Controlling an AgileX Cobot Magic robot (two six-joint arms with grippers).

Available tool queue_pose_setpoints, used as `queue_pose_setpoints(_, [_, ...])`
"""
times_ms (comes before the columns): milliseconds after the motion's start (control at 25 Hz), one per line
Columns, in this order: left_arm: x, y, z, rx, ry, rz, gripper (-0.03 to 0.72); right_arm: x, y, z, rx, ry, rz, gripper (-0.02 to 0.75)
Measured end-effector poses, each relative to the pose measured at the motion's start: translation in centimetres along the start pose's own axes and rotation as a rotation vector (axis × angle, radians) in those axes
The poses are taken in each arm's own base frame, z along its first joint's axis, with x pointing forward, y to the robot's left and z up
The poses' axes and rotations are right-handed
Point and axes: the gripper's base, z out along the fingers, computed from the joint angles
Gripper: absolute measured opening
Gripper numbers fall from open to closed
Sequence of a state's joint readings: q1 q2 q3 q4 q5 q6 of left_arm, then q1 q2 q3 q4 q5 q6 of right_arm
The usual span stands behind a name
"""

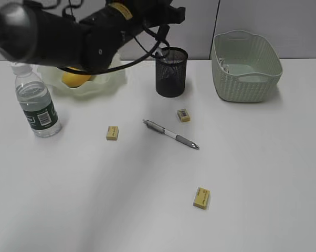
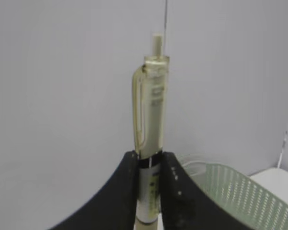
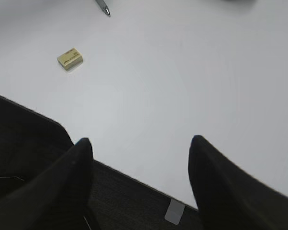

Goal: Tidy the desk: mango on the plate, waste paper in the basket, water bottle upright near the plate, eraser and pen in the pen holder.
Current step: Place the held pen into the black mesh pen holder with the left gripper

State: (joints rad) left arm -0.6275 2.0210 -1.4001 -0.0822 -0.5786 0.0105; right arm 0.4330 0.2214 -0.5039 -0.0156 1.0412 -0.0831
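Note:
I should release the pale yellowish pen from my left gripper upright inside the black mesh pen holder [image 1: 173,68] next to the pale green basket.
My left gripper [image 2: 149,155] is shut on a pale yellowish pen [image 2: 151,105], which sticks out past the fingertips. In the exterior view the left arm [image 1: 95,37] reaches over the black mesh pen holder [image 1: 171,71]. A second, grey pen [image 1: 171,134] lies on the desk [image 1: 95,210]. Three yellow erasers lie around it [image 1: 112,133], [image 1: 183,115], [image 1: 201,198]. The mango [image 1: 74,79] rests on the wavy green plate [image 1: 108,79]. The water bottle [image 1: 37,105] stands upright beside the plate. My right gripper [image 3: 141,141] hangs open and empty over the desk's front edge, near an eraser [image 3: 70,58].
The pale green woven basket [image 1: 245,65] stands at the back right, and its rim shows in the left wrist view [image 2: 230,196]. I cannot tell what lies inside it. A grey wall closes off the back of the desk.

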Motion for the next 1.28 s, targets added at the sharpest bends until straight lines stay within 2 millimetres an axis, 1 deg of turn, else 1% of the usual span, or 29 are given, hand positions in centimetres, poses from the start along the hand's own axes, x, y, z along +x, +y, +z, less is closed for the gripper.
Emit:
queue_pose_setpoints(120, [2.5, 0.8, 0.7, -0.059, -0.06, -0.06, 0.1, 0.0, 0.0, 0.0, 0.0, 0.0, 0.0, 0.499])
queue_pose_setpoints(200, [4.3, 1.2, 1.0, -0.092, -0.062, -0.094, 0.1, 0.0, 0.0, 0.0, 0.0, 0.0, 0.0, 0.499])
queue_pose_setpoints(280, [5.4, 1.4, 1.4, -0.105, -0.054, -0.115, 0.1, 0.0, 0.0, 0.0, 0.0, 0.0, 0.0, 0.499])
queue_pose_setpoints(360, [6.0, 1.4, 2.1, -0.107, -0.058, -0.123, 0.1, 0.0, 0.0, 0.0, 0.0, 0.0, 0.0, 0.499])
queue_pose_setpoints(520, [6.2, 1.4, 3.9, -0.103, -0.089, -0.131, 0.1, 0.0, 0.0, 0.0, 0.0, -0.001, 0.0, 0.499])
queue_pose_setpoints(640, [6.9, 1.3, 5.1, -0.097, -0.066, -0.139, 0.1, 0.0, 0.0, 0.0, 0.0, -0.001, 0.0, 0.499])
queue_pose_setpoints(720, [7.8, 1.3, 5.5, -0.096, -0.027, -0.14, 0.1, 0.0, 0.0, 0.0, 0.0, -0.001, 0.0, 0.499])
queue_pose_setpoints(880, [9.6, 1.3, 5.6, -0.095, 0.058, -0.141, 0.109, 0.0, 0.0, 0.0, 0.0, -0.001, 0.0, 0.499])
queue_pose_setpoints(960, [10.2, 1.3, 5.6, -0.096, 0.084, -0.141, 0.149, 0.0, 0.0, 0.0, 0.0, -0.001, 0.0, 0.499])
queue_pose_setpoints(1000, [10.4, 1.3, 5.6, -0.096, 0.091, -0.141, 0.188, 0.0, 0.0, 0.0, 0.0, -0.001, 0.0, 0.499])
queue_pose_setpoints(1040, [10.5, 1.3, 5.6, -0.095, 0.097, -0.141, 0.232, 0.0, 0.0, 0.0, 0.0, -0.001, 0.0, 0.499])
queue_pose_setpoints(1120, [10.5, 1.3, 5.6, -0.094, 0.098, -0.138, 0.354, 0.0, 0.0, 0.0, 0.0, -0.001, 0.0, 0.499])
queue_pose_setpoints(1200, [10.5, 1.3, 5.6, -0.09, 0.095, -0.133, 0.454, 0.0, 0.0, 0.0, 0.0, -0.001, 0.0, 0.498])
queue_pose_setpoints(1280, [10.2, 1.2, 5.6, -0.087, 0.091, -0.13, 0.512, 0.0, 0.0, 0.0, 0.0, -0.001, 0.0, 0.498])
